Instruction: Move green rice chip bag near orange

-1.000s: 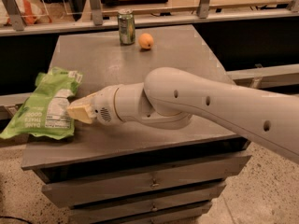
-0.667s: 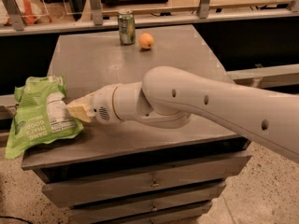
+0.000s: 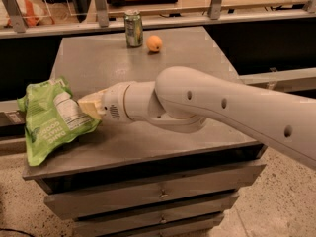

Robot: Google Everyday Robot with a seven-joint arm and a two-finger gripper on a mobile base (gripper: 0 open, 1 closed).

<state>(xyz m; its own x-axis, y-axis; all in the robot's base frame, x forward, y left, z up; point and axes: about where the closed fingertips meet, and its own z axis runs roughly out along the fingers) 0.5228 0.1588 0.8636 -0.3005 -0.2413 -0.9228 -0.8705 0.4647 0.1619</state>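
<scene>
Next, I let go of the green rice chip bag with my gripper on the grey table (image 3: 130, 88) just in front of the drink can.
The green rice chip bag (image 3: 49, 120) is a crinkly bright-green bag with a white label panel. It hangs tilted at the table's front left corner, and its lower end hangs over the edge. My gripper (image 3: 85, 107) reaches in from the right and is shut on the bag's right side. The orange (image 3: 154, 43) sits at the far middle of the grey table (image 3: 192, 58), well away from the bag and the gripper.
A green-silver drink can (image 3: 133, 28) stands just left of the orange at the table's far edge. The table is a drawer cabinet with drawers (image 3: 158, 194) below. A rail with posts (image 3: 101, 6) runs behind it. My large white arm (image 3: 222, 107) crosses the table's right half.
The bag has stayed held up in the gripper and swung to the right, further over the table. It has shifted slightly in from the table's left edge, with the gripper on it.
</scene>
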